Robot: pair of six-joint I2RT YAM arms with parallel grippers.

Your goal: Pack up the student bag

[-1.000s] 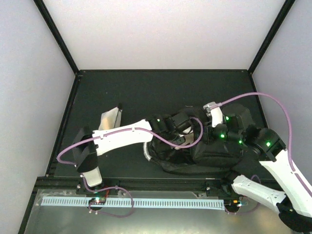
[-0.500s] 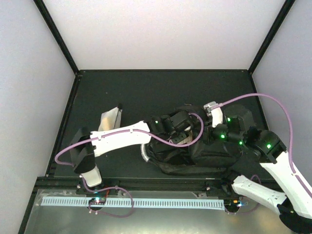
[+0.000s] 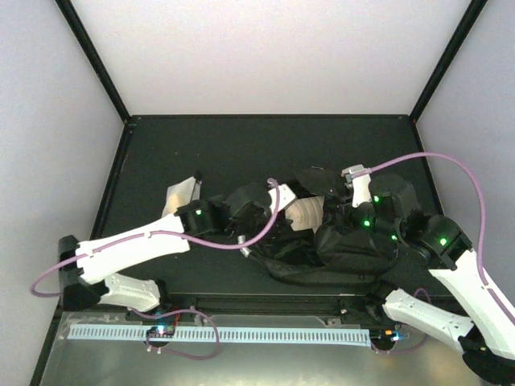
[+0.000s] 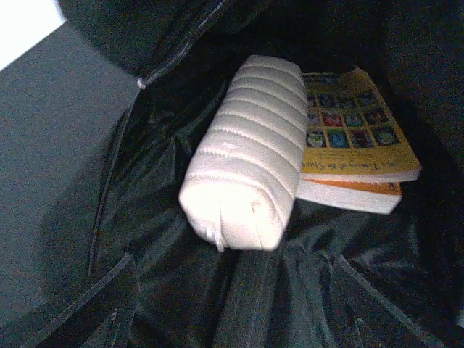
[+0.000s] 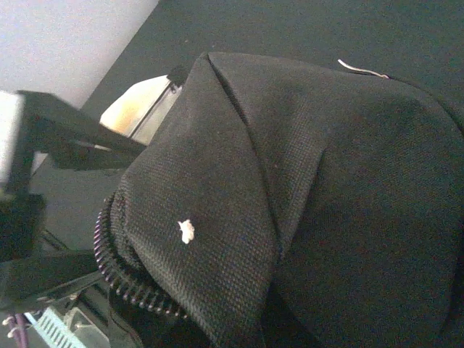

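Observation:
Next, my right gripper lets go of the student bag's upper fabric over the cream quilted pouch (image 3: pixel 298 215) in the bag's opening.
The student bag (image 3: pixel 354 249) lies open on the right half of the table, black and crumpled. Inside it, in the left wrist view, a cream quilted pouch (image 4: pixel 246 156) rests on the black lining (image 4: pixel 181 290), partly over a yellow book (image 4: pixel 355 123). From above the pouch (image 3: pixel 306 215) shows in the bag's mouth. My left gripper (image 3: pixel 256 203) hangs just left of the opening, open and holding nothing; its fingers are in the lower corners of its own view. My right gripper (image 3: pixel 342 215) is shut on the bag's upper fabric (image 5: pixel 326 181), which fills the right wrist view and hides the fingers.
A whitish plastic pouch (image 3: pixel 181 195) lies on the mat left of the bag, also seen past the fabric edge (image 5: pixel 141 109). The left arm's purple cable (image 3: pixel 265 229) loops over the bag's left side. Walls close in the mat on three sides.
The left arm has drawn back to the left, out of the bag. It let go of the cream pouch, which now lies inside. The right arm has barely moved.

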